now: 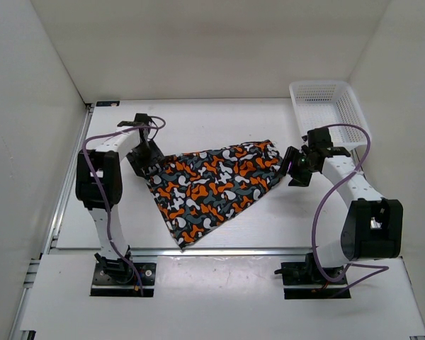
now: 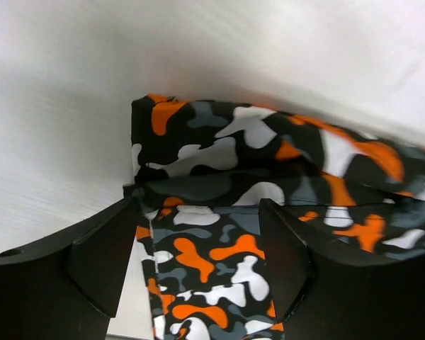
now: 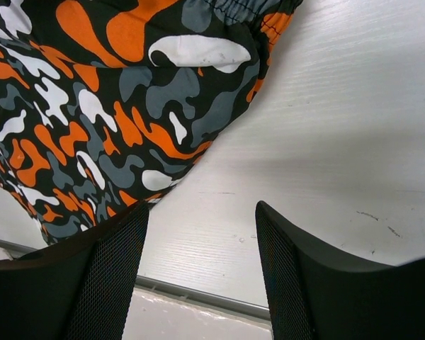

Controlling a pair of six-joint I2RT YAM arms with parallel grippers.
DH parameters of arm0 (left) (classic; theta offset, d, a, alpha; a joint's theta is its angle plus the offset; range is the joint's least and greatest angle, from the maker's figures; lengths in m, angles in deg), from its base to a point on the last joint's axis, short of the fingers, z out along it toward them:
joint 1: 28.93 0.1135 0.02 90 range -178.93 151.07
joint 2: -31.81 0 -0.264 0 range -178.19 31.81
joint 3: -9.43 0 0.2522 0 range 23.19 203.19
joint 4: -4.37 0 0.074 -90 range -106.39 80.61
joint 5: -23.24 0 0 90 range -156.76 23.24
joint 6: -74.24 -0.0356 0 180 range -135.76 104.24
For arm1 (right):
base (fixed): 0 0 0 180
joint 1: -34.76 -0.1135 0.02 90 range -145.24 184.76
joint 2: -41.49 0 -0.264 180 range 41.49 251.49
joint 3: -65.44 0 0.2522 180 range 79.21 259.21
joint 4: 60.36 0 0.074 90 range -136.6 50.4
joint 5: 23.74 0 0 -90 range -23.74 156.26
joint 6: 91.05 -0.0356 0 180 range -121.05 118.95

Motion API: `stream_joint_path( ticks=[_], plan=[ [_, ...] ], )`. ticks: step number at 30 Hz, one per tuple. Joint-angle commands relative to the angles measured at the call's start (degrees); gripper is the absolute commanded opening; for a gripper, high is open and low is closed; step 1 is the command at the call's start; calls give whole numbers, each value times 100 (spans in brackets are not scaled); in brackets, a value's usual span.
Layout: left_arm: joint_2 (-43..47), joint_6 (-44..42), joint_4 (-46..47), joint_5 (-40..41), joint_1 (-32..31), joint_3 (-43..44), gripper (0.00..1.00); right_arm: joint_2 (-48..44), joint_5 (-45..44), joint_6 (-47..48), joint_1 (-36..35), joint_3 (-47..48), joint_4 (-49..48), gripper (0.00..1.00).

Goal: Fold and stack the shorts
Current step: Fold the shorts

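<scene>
The shorts' top layer stops short of their far edge, so next I pinch that layer's corner (image 2: pixel 150 214) with my left gripper and pull it toward the shorts' far edge.
The shorts (image 1: pixel 212 185), printed with orange, white, grey and black blobs, lie spread on the white table in a rough triangle between the two arms. My left gripper (image 1: pixel 146 164) hangs over their left corner. In the left wrist view that gripper (image 2: pixel 198 207) is open, its black fingers (image 2: pixel 103 258) astride a strip of the shorts (image 2: pixel 219 142), with a folded edge bunched just beyond. My right gripper (image 1: pixel 295 170) sits just right of the shorts' right corner. In the right wrist view it (image 3: pixel 202 210) is open over bare table, with the shorts (image 3: pixel 113 106) up and to its left.
A white plastic mesh basket (image 1: pixel 327 106) stands at the back right corner, behind the right arm. White walls close the table at the back and both sides. A metal rail (image 3: pixel 198 296) runs along the table's near edge.
</scene>
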Motion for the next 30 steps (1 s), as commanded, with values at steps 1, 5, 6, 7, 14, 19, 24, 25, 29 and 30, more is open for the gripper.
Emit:
stream_joint_path(
  ticks=[1,5,6,7,14,19,24,25,29,30],
  plan=[
    [116,-176,-288,-23,-27,173,80,33,112,26,-36,268,75,67],
    [-33,-247,-288,-234,-27,173,75,86,112,78,-36,269,75,67],
    [-34,-316,-288,-234,-27,173,68,86,112,78,-36,269,75,67],
    [-130,-317,-288,-234,-88,173,64,86,112,78,-36,269,75,67],
    [-35,-423,-288,-182,-88,121,10,7,-91,-334,-36,-186,-143,68],
    [167,-527,-341,-59,-88,120,10,-54,576,-606,25,-706,-645,68],
    [168,-748,-341,266,-88,173,61,-54,762,-730,-89,-1101,-830,68],
    [168,-800,-341,345,-88,173,73,-54,762,-730,-89,-1154,-882,68],
    [63,-800,-341,469,-88,120,91,-212,832,-792,-273,-1383,-883,68],
    [62,-800,-289,469,-88,120,89,-213,832,-844,-343,-1488,-944,68]
  ],
)
